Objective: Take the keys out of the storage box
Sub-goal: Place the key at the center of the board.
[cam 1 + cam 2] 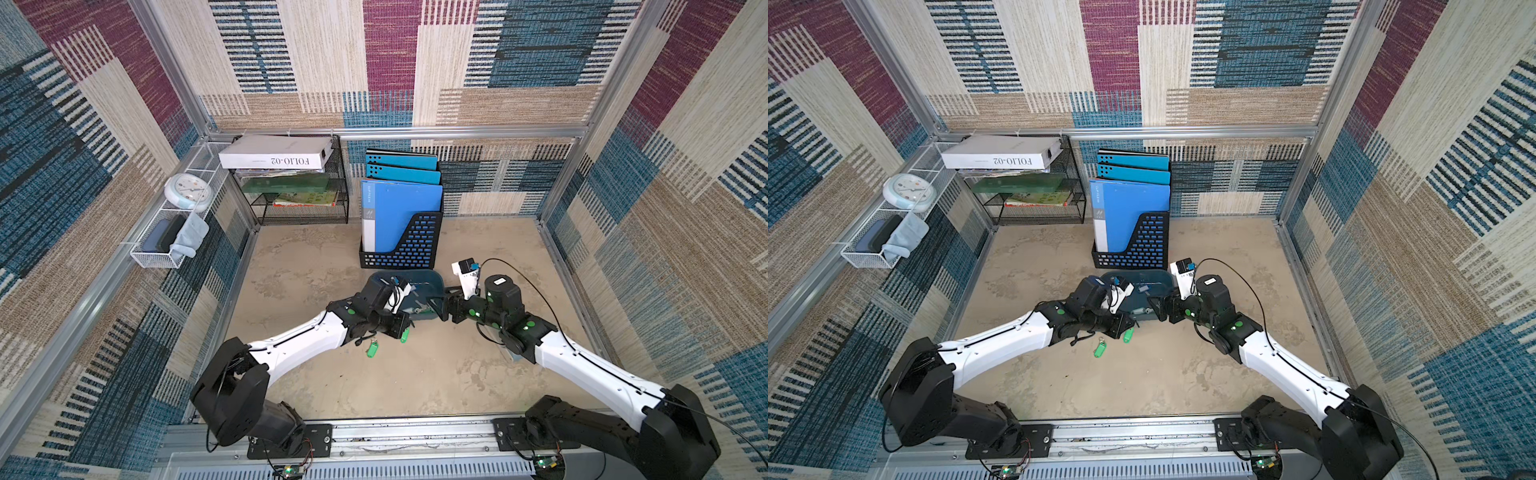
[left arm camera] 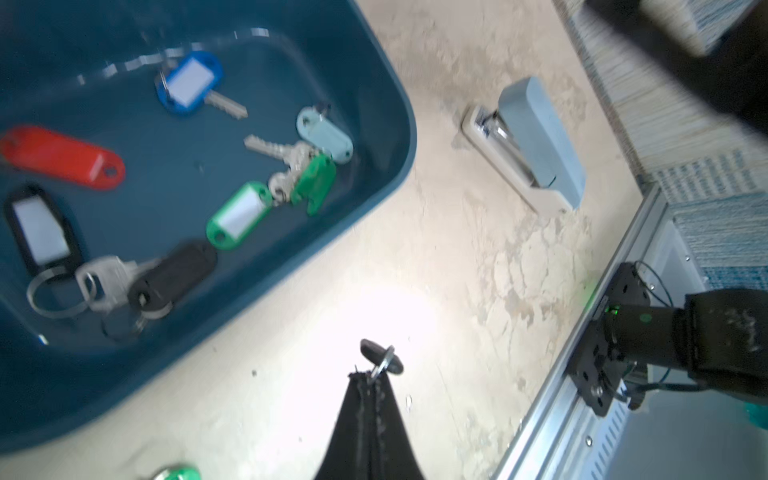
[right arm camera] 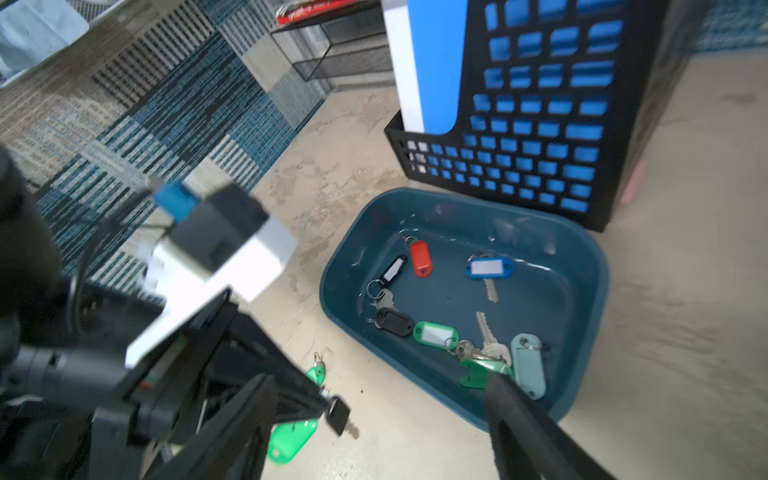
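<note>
Next, my left gripper lets go of the black-headed key on the bare table [image 1: 406, 350] [image 2: 340, 408] in front of the storage box, next to the green-tagged key.
The storage box [image 3: 598, 266], a dark teal tray, sits in front of the file holder and shows in both top views [image 1: 428, 277] [image 1: 1156, 277]. Several keys lie in it, among them tags of blue [image 2: 189, 83], red [image 2: 62, 158], pale blue [image 3: 528, 365], green [image 3: 436, 334] and black [image 3: 395, 322]. My left gripper [image 2: 368, 376] is shut on the ring of a black-headed key [image 2: 380, 356], held over the table beside the box. My right gripper [image 3: 379, 380] is open at the box's near rim, one finger [image 3: 511, 407] above a green tag. Two green-tagged keys [image 1: 372, 349] [image 1: 405, 334] lie on the table, and the black-headed key hangs from my left gripper.
A black perforated file holder [image 1: 407, 245] with blue folders stands just behind the box. A black mesh rack [image 1: 299, 195] is at the back left, and a white wire basket [image 1: 158, 253] hangs on the left wall. A pale blue stapler [image 2: 536, 137] lies on the table.
</note>
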You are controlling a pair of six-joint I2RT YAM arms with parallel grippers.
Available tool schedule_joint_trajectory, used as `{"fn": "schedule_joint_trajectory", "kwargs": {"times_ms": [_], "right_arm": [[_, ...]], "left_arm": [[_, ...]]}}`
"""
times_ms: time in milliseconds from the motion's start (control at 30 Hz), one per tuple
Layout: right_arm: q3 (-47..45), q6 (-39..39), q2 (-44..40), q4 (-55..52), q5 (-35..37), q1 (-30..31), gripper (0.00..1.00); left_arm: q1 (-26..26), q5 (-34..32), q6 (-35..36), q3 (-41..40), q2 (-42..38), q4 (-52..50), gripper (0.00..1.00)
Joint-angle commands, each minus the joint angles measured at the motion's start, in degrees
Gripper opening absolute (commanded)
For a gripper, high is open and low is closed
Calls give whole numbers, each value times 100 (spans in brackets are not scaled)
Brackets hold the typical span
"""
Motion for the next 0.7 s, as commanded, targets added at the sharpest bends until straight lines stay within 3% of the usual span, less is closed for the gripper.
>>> {"fn": "schedule_joint_trajectory", "kwargs": {"times_ms": [0, 133, 300, 667], "right_arm": [[18, -11, -303, -207, 1007, -1, 85], [-76, 3, -455, -37, 1117, 1, 86], [-1, -2, -397, -247, 1097, -5, 86], [-230, 13, -608, -276, 1188, 4, 87]], "left_arm": [[-327, -1115, -901, -359, -234, 86, 1], [-419, -1712, -1593, -538, -53, 156, 1], [-465, -1744, -2358, -415, 323, 439, 1], [-822, -1688, -2545, -198, 990, 622, 1]]}}
